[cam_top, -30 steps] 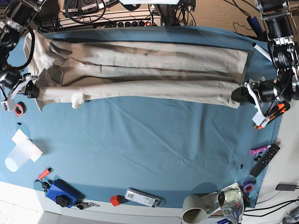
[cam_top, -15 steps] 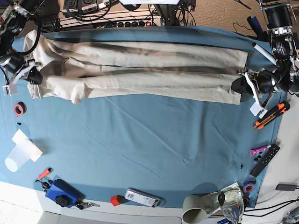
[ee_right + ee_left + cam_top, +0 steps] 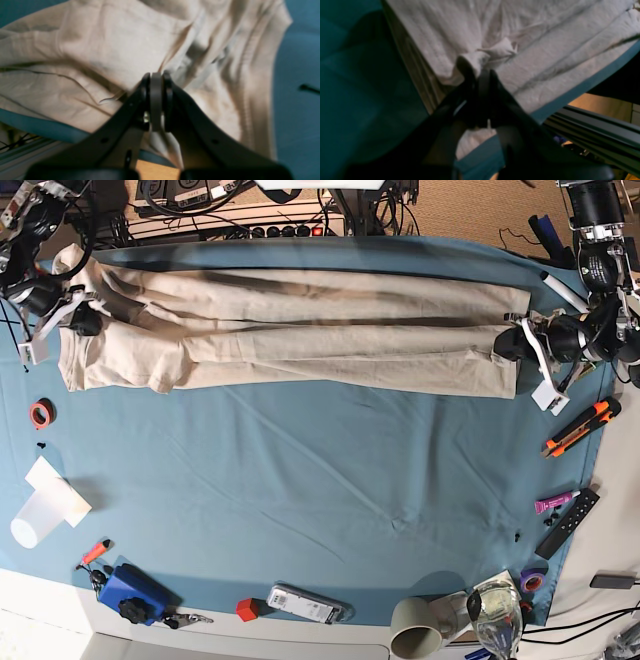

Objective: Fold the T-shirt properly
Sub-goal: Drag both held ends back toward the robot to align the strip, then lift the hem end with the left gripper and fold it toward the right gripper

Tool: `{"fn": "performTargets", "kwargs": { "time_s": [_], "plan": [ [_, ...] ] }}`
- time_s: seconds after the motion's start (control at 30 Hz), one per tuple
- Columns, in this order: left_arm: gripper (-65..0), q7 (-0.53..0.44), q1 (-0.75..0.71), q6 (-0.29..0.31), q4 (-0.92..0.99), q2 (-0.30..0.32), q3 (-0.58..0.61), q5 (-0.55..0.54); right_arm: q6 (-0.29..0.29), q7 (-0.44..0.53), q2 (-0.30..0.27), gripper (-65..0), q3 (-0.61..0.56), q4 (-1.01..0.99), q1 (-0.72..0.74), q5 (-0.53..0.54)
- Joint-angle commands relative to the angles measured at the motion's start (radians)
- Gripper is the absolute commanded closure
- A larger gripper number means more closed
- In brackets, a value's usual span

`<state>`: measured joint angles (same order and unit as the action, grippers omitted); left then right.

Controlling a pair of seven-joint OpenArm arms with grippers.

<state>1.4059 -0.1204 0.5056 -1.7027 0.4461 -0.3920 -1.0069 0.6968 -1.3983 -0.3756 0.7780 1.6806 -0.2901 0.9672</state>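
My left gripper pinches only the bunched top layer, so it should open and take the T-shirt's layered end edge (image 3: 514,371) before folding it over.
The beige T-shirt (image 3: 300,330) lies as a long narrow strip across the far side of the teal table cloth (image 3: 320,480). My left gripper (image 3: 510,342) is at the strip's right end, shut on a bunched bit of the shirt's edge, as the left wrist view shows the gripper (image 3: 477,73) and shirt (image 3: 545,50). My right gripper (image 3: 85,320) is at the strip's left end, by the sleeve and collar. In the right wrist view this gripper (image 3: 156,77) is shut on a fold of the shirt (image 3: 100,50).
A red tape roll (image 3: 40,414) and a white cup (image 3: 40,515) are at the left. An orange knife (image 3: 577,427), pink pen (image 3: 553,502) and remote (image 3: 567,523) are at the right. A blue object (image 3: 130,592), white device (image 3: 305,604), mug (image 3: 420,627) and glass (image 3: 497,615) line the near edge.
Both grippers have moved toward the far edge, each carrying an end of the shirt's near side. The strip is now narrower and sits farther back.
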Motion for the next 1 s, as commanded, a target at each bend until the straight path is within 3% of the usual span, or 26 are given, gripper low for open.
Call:
{"fn": "performTargets", "kwargs": {
  "time_s": [0.0,0.23,0.27,0.37,0.43,0.7,0.9,0.97],
  "plan": [
    [0.0,-0.01,0.009,0.001,-0.018,0.016,-0.006,-0.018,0.001,0.018,-0.012,0.0,0.009,0.016,0.002,0.016],
    [0.0,-0.01,0.009,0.031,-0.017,0.016,-0.006,-0.014,0.001,0.002,0.007,0.0,0.009,0.016,0.002,0.016],
    [-5.2,-0.01,0.009,0.031,-0.017,0.017,-0.006,-0.013,0.001,0.002,0.007,-1.1,0.009,0.016,0.002,0.016],
    [-24.2,-0.013,0.008,0.021,-0.017,0.016,-0.006,-0.006,0.001,0.002,0.007,-12.7,0.009,0.016,0.002,0.016],
    [-29.9,-0.039,0.005,-0.018,-0.017,0.016,-0.006,0.045,0.001,0.002,0.007,-15.5,0.009,0.016,0.002,0.016],
    [-30.6,-0.124,0.004,-0.142,-0.017,-0.006,-0.006,0.253,0.001,0.002,0.007,-15.7,0.009,0.016,0.002,0.013],
    [-30.6,-0.126,0.001,-0.16,-0.016,-0.105,-0.006,0.278,0.0,0.002,0.007,-15.7,0.009,0.016,0.002,-0.008],
    [-30.6,-0.143,-0.002,-0.201,-0.015,-0.142,-0.006,0.33,-0.006,0.002,0.007,-15.7,0.009,0.016,0.002,-0.019]
  ]
}}
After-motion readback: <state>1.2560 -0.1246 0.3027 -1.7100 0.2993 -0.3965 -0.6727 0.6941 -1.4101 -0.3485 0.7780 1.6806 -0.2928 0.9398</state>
